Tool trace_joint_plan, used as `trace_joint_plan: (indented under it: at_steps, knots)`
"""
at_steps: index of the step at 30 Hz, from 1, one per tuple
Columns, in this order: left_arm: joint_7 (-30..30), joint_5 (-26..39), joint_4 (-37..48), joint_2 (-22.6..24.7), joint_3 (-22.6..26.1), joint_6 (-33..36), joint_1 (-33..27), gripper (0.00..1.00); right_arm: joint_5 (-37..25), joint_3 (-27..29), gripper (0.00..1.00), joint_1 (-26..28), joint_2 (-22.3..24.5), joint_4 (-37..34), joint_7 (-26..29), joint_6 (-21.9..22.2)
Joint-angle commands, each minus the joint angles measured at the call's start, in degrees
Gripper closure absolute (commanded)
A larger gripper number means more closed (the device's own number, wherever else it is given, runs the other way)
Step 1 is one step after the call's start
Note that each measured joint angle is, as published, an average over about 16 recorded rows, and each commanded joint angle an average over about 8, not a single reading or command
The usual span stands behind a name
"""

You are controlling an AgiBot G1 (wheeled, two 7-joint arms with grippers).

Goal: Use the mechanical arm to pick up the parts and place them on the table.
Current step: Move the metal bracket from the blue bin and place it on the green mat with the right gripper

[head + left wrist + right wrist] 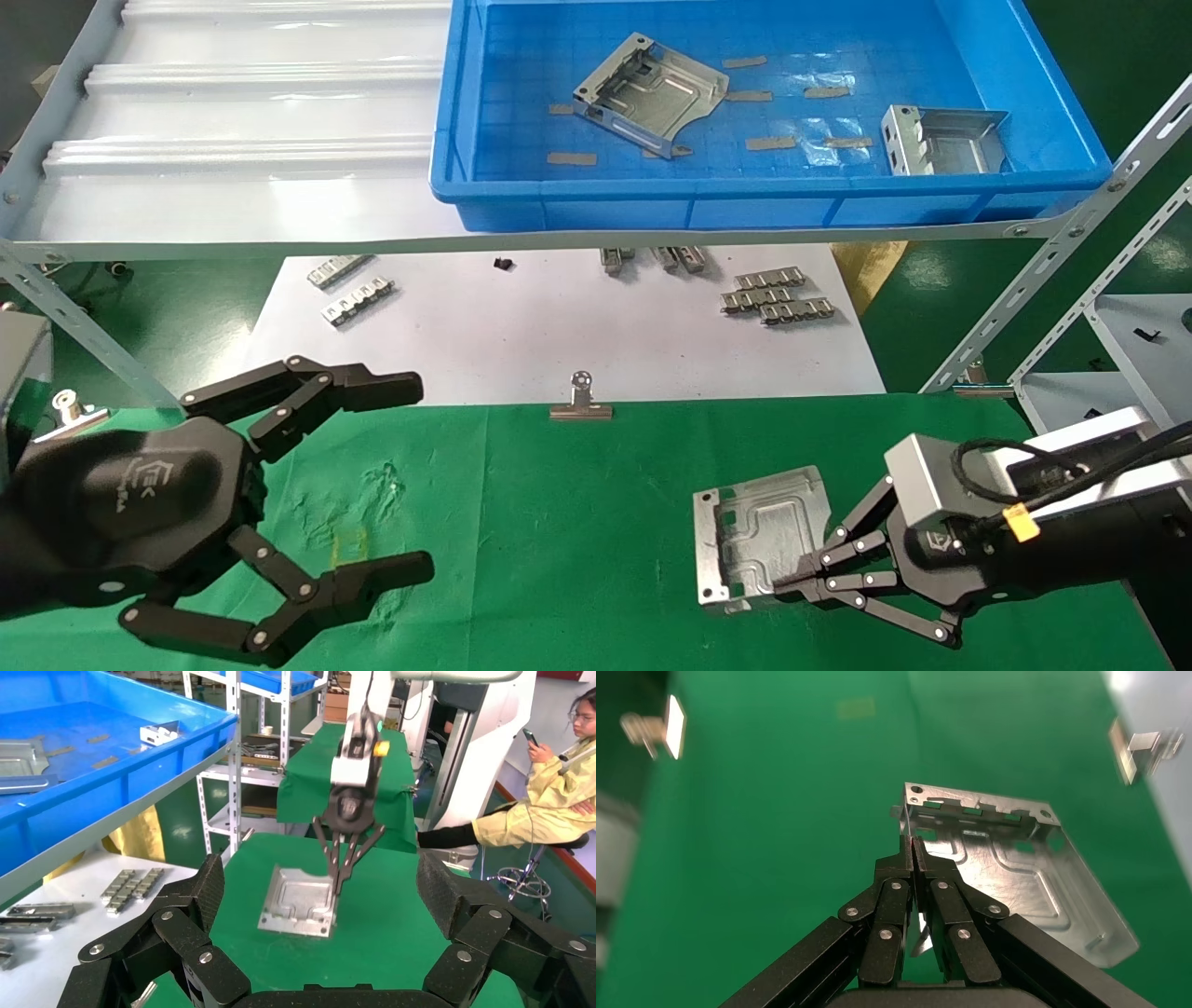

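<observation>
The silver plate will go down flat on the green cloth [832,544] under the fingers of my right gripper.
My right gripper [793,581] is shut on the edge of one of the parts [759,533], a silver stamped plate with a slotted rim. The plate hangs tilted, low over the green table [577,522] at the right front; I cannot tell whether it touches the cloth. In the right wrist view the fingertips of the right gripper [911,843] pinch the plate [1011,874] at its rim. The left wrist view shows that plate [295,903] and the right gripper [340,884] from across the table. Two more parts [652,93] [941,140] lie in the blue bin. My left gripper [417,477] [321,881] stands open and empty at the left front.
The blue bin [745,191] sits on a raised white shelf across the back. Below it a white paper sheet [559,335] carries ridged metal strips [773,296] and a binder clip [581,401]. A slotted shelf upright [1052,252] rises at the right. A seated person [541,804] is beyond the table.
</observation>
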Motion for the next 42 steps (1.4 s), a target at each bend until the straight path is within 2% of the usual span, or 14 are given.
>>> trace_joint_plan:
  at_steps: [1,6,12,22,24,30,32,42]
  knots:
    - [0.0,0.0,0.0,0.0,0.0,0.0,0.0,0.0,-2.4,-1.8,1.0,-0.2,-2.1,-3.4,-3.0,0.2]
    - [0.0,0.0,0.0,0.0,0.0,0.0,0.0,0.0,-5.1,-3.5,1.0,-0.5,-6.2,-11.7,-10.2,0.6]
    - [0.0,0.0,0.0,0.0,0.0,0.0,0.0,0.0,-5.4,-4.1,1.0,-0.6,-9.0,-18.9,-17.0,0.3]
    - [0.0,0.0,0.0,0.0,0.0,0.0,0.0,0.0,-5.3,-5.1,0.99,-0.8,-10.6,-26.5,-23.3,0.0]
    - [0.0,0.0,0.0,0.0,0.0,0.0,0.0,0.0,-5.4,-5.5,0.9,-0.8,-10.7,-27.5,-23.7,0.0]
    - [0.0,0.0,0.0,0.0,0.0,0.0,0.0,0.0,-6.4,-6.9,0.17,-0.9,-11.3,-29.8,-24.3,0.0]
    - [0.0,0.0,0.0,0.0,0.0,0.0,0.0,0.0,-6.6,-7.2,0.02,-1.0,-11.5,-30.5,-24.8,0.2]
    - [0.0,0.0,0.0,0.0,0.0,0.0,0.0,0.0,-5.2,-6.6,0.0,-0.4,-11.7,-33.9,-27.8,0.7]
